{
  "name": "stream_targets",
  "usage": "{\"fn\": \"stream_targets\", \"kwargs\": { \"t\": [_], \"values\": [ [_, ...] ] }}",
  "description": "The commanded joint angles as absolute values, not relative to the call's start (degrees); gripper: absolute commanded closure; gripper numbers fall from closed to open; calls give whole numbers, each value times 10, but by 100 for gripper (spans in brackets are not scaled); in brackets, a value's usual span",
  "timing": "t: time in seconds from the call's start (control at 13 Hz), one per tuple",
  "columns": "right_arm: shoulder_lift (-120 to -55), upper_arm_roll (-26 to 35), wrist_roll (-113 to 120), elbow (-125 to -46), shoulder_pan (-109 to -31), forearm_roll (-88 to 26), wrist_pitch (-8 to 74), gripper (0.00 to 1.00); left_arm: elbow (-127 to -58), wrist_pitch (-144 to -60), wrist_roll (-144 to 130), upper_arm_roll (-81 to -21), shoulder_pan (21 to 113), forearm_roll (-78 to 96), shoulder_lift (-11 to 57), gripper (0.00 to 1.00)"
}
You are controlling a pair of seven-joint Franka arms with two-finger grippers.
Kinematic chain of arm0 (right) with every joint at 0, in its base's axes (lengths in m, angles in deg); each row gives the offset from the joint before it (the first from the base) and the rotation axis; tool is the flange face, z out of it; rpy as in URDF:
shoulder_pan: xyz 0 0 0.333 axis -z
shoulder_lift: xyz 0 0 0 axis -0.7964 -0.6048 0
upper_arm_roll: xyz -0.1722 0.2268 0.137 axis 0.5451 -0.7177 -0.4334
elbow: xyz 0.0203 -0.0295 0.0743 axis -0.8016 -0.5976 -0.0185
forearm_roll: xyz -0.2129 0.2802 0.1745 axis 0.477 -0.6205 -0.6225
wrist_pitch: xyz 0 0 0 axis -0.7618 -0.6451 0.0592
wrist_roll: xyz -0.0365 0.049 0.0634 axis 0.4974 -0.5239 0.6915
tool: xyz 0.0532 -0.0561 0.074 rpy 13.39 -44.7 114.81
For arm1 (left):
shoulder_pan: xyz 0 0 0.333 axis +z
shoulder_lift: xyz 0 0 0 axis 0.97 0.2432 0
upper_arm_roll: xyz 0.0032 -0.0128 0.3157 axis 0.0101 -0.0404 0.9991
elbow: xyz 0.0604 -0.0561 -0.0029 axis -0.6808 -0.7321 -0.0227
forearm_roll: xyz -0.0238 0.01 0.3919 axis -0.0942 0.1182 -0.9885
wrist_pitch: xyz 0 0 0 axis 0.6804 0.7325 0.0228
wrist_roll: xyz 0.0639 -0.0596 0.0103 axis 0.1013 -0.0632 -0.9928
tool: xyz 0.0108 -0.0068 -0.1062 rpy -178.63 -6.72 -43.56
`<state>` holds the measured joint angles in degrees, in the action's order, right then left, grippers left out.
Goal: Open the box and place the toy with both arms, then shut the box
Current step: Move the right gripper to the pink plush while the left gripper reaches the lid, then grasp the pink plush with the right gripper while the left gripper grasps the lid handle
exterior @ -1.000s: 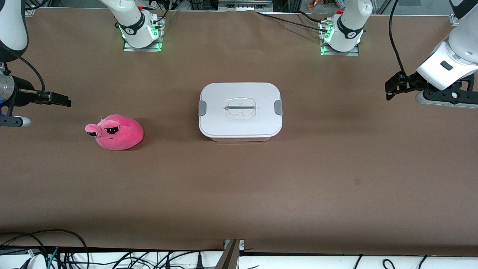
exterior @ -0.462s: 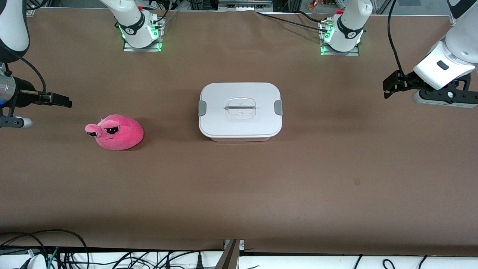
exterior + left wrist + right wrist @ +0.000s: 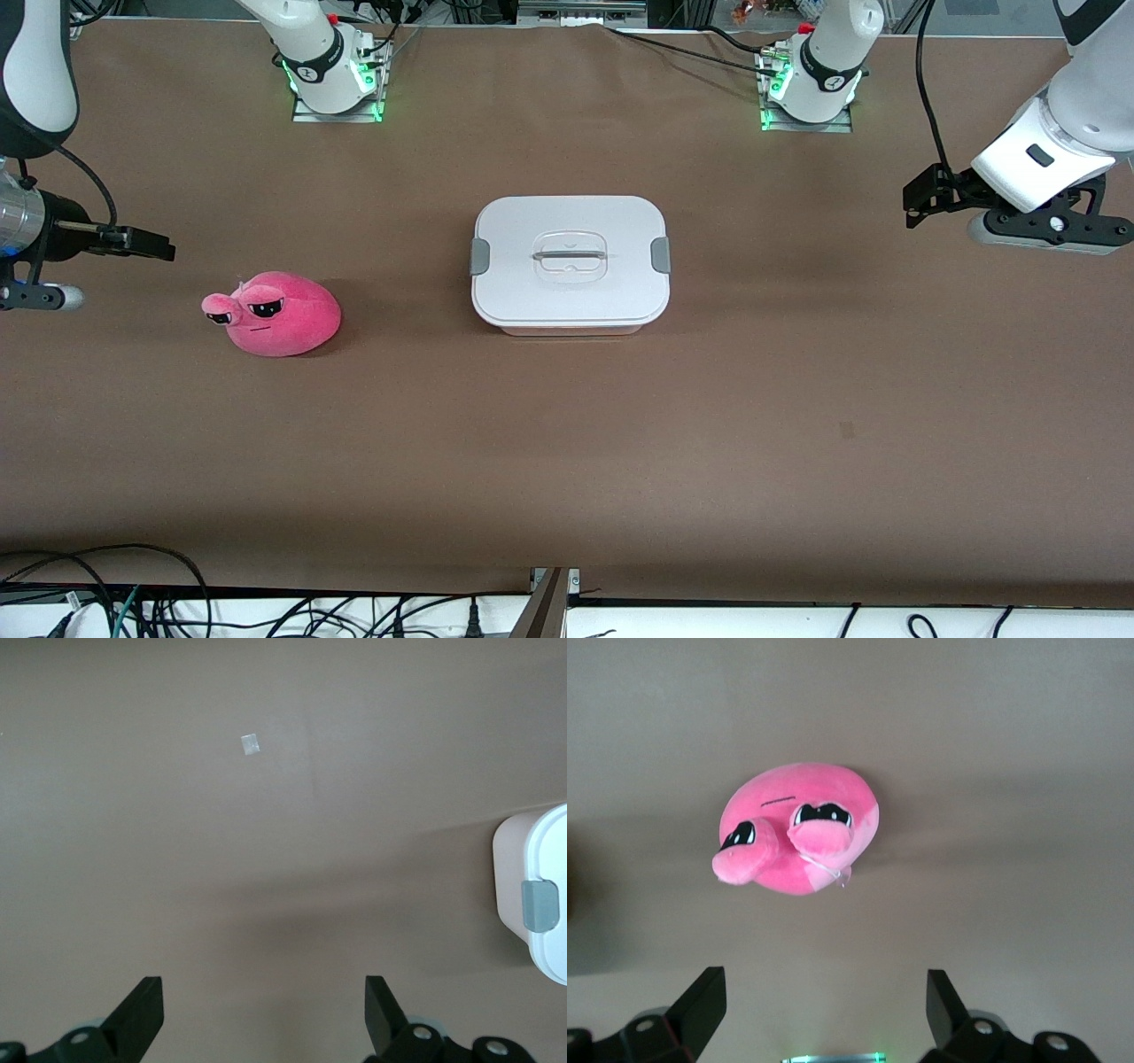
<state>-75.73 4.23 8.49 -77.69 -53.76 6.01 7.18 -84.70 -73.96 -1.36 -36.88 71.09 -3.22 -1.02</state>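
Note:
The pink plush toy is next for my right gripper, which should go to it and close on the part (image 3: 243, 297) (image 3: 795, 868) between the toy's two eyes.
The box (image 3: 570, 264) sits shut in the middle of the table, its white lid with grey side clips and clear handle on it; one clipped end shows in the left wrist view (image 3: 536, 895). The pink plush toy (image 3: 275, 314) lies on the table toward the right arm's end, and it shows in the right wrist view (image 3: 797, 827). My right gripper (image 3: 151, 245) is open and empty, up in the air at the right arm's end, apart from the toy. My left gripper (image 3: 921, 197) is open and empty, up over bare table at the left arm's end.
Two arm bases (image 3: 332, 75) (image 3: 811, 84) with green lights stand at the table's back edge. Cables (image 3: 89, 602) hang below the table's front edge. A small pale patch (image 3: 251, 743) marks the brown table cover.
My left gripper has drifted toward the box. My right gripper has shifted slightly toward the toy. The box and toy have not moved.

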Motion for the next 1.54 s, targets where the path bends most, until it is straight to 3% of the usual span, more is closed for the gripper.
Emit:
{"fn": "stream_targets", "kwargs": {
  "t": [0.0,0.54,0.92,1.31,1.46],
  "values": [
    [-777,41,90,-765,-540,62,72,0,-834,-728,-8,-379,696,-16,0,0],
    [-801,40,86,-773,-575,62,74,0,-833,-722,-9,-485,673,-17,18,0],
    [-799,40,86,-829,-581,60,124,0,-823,-728,-6,-572,672,-16,50,0],
    [-793,40,86,-890,-581,59,169,0,-745,-734,1,-636,631,-17,181,0],
    [-790,40,83,-909,-580,60,172,0,-744,-779,19,-636,604,-20,214,0]
  ]
}}
